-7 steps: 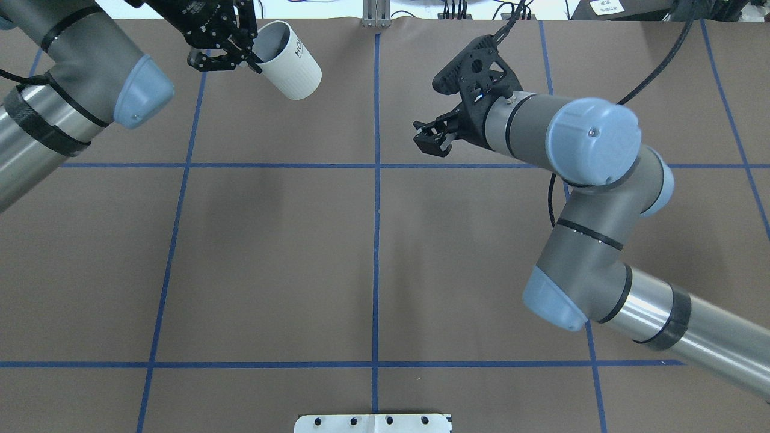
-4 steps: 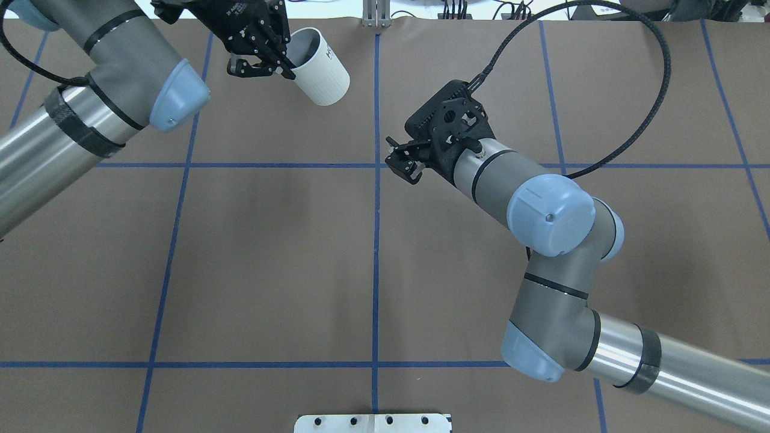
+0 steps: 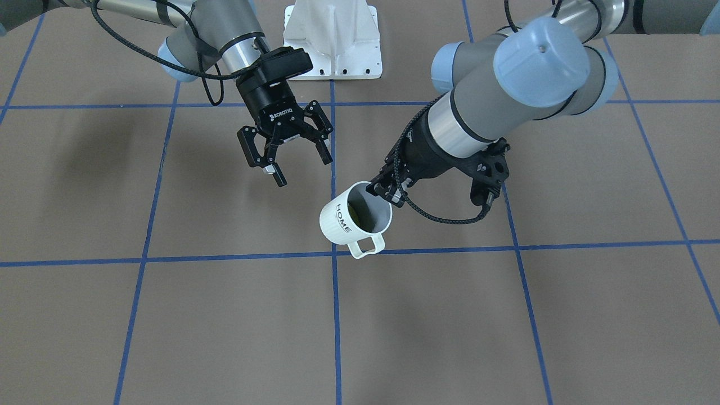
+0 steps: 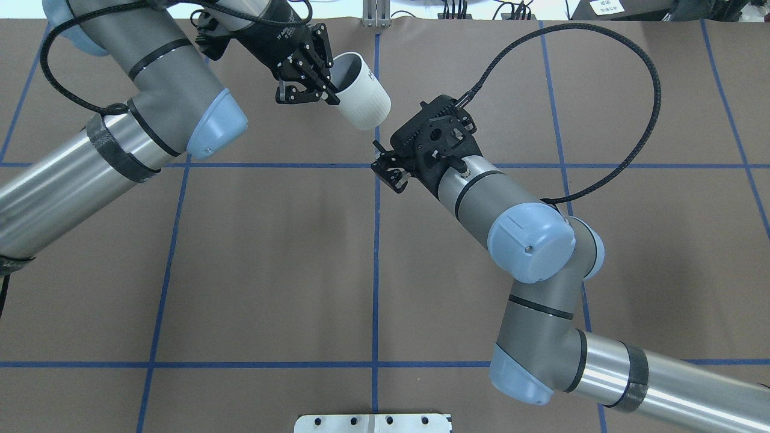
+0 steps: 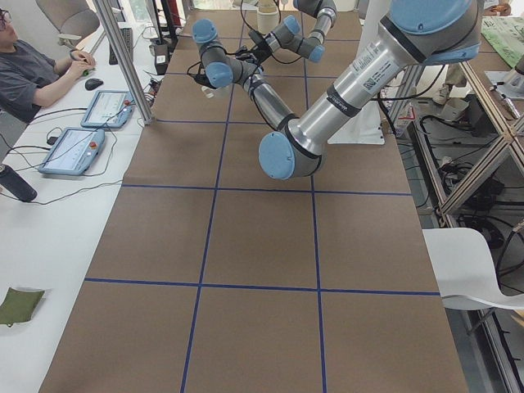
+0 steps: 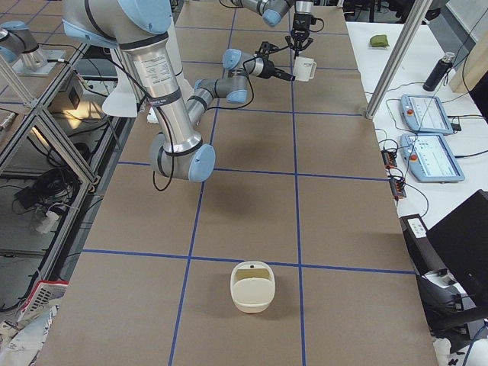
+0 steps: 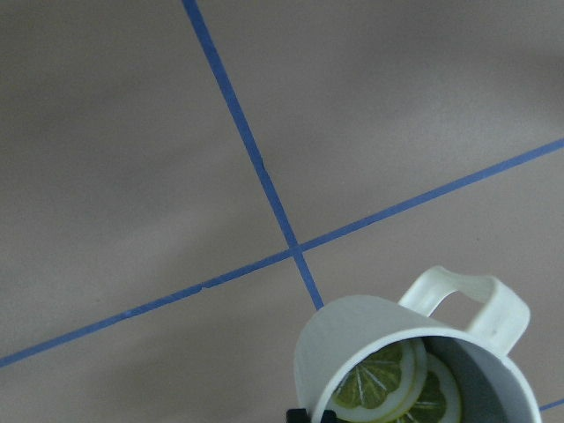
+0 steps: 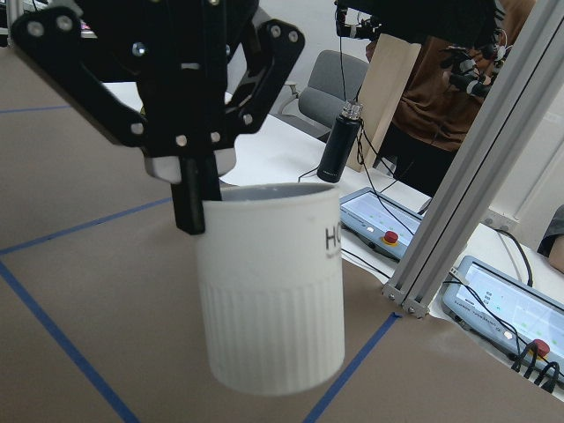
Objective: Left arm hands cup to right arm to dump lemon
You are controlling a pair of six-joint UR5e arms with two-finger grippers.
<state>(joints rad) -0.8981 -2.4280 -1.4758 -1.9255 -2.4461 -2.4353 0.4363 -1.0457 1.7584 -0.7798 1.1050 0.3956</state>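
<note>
My left gripper needs to let go of the white cup between the open fingers of my right gripper [image 3: 304, 161].
My left gripper [image 4: 328, 95] is shut on the rim of the white cup [image 4: 363, 91], one finger inside and one outside, and holds it tilted above the far middle of the table. In the front-facing view the cup [image 3: 337, 225] shows "HOME" lettering, its loop handle pointing away from the gripper [image 3: 388, 193]. Lemon slices [image 7: 388, 383] lie inside it. My right gripper [image 3: 301, 169] is open and empty, a short gap from the cup; it also shows in the overhead view [image 4: 387, 171]. The right wrist view shows the cup [image 8: 273, 300] close ahead, with a left gripper finger [image 8: 189, 207] over its rim.
A cream basket-like container [image 6: 252, 287] sits on the table's near end in the right side view. The robot's white base [image 3: 332, 39] is at the table's robot edge. Tablets [image 6: 431, 156] and an aluminium post [image 6: 396, 57] stand on the operators' side.
My left arm has carried the cup rightward toward the centre line. My right arm has swung left and back, so its open gripper is now close to the cup.
</note>
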